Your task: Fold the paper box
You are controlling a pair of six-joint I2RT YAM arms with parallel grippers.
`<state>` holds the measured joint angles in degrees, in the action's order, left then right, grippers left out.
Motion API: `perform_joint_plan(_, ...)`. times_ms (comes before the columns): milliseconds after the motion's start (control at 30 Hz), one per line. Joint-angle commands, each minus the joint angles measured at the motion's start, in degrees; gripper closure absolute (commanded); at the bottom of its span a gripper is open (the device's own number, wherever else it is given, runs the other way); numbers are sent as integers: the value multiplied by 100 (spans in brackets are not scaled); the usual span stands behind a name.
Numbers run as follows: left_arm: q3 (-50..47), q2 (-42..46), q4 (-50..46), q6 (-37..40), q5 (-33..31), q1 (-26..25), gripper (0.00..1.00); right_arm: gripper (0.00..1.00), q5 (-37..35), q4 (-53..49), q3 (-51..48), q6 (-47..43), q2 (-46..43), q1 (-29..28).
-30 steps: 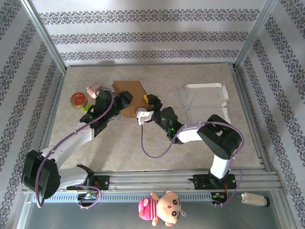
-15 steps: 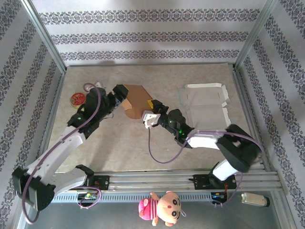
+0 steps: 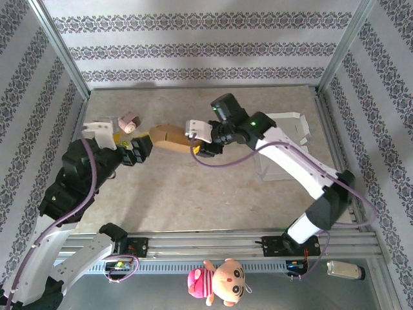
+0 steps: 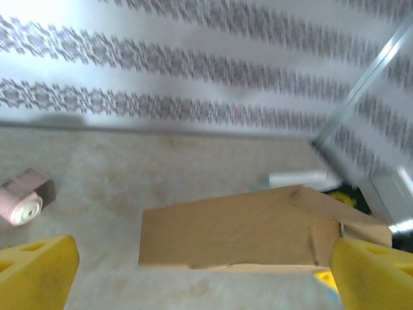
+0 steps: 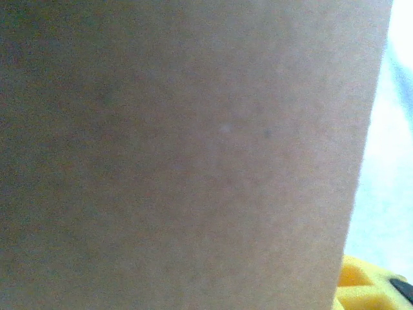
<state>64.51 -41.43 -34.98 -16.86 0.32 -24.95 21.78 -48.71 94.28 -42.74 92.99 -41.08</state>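
My right gripper holds the paper box tilted, with a broad panel against its wrist. Next, I stand the box upright, back off and pinch the box's end flap [image 4: 335,204].
The paper box [image 3: 169,137] is a folded brown cardboard box with side walls, lifted off the table mid-left and seen nearly edge-on from above. My right gripper [image 3: 197,144] is shut on its right end. In the right wrist view the brown cardboard [image 5: 181,155] lies close against the camera, with one yellow fingertip [image 5: 368,287] at the lower right. My left gripper [image 3: 139,152] stands open just left of the box, apart from it. In the left wrist view its yellow fingertips [image 4: 32,271] are spread wide, and the box [image 4: 239,229] lies ahead between them.
A white open carton [image 3: 287,129] stands at the right, partly behind my right arm. A pink roll [image 3: 129,121] lies near the left gripper and appears at the left in the left wrist view [image 4: 22,200]. Metal frame rails border the table.
My left gripper has opened, let go of the box and pulled back to the left. My right arm has swung round and lifted the box's right end.
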Motion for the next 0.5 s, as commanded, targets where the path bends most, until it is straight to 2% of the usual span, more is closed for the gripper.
perform_joint_plan(0,-40,-102,-950,1140,742,-228,0,52,-393,-2786,855,-569,881,-41)
perform_joint_plan(133,-114,-262,-1199,1616,1027,-511,0,51,-949,-3177,1577,-651,1701,-17)
perform_joint_plan(400,-533,-278,-733,1792,954,-735,0,50,-592,-2569,1602,-820,2285,-31)
perform_joint_plan(467,-608,-298,-678,1772,819,-731,0,47,-528,-2463,1515,-805,2329,-14)
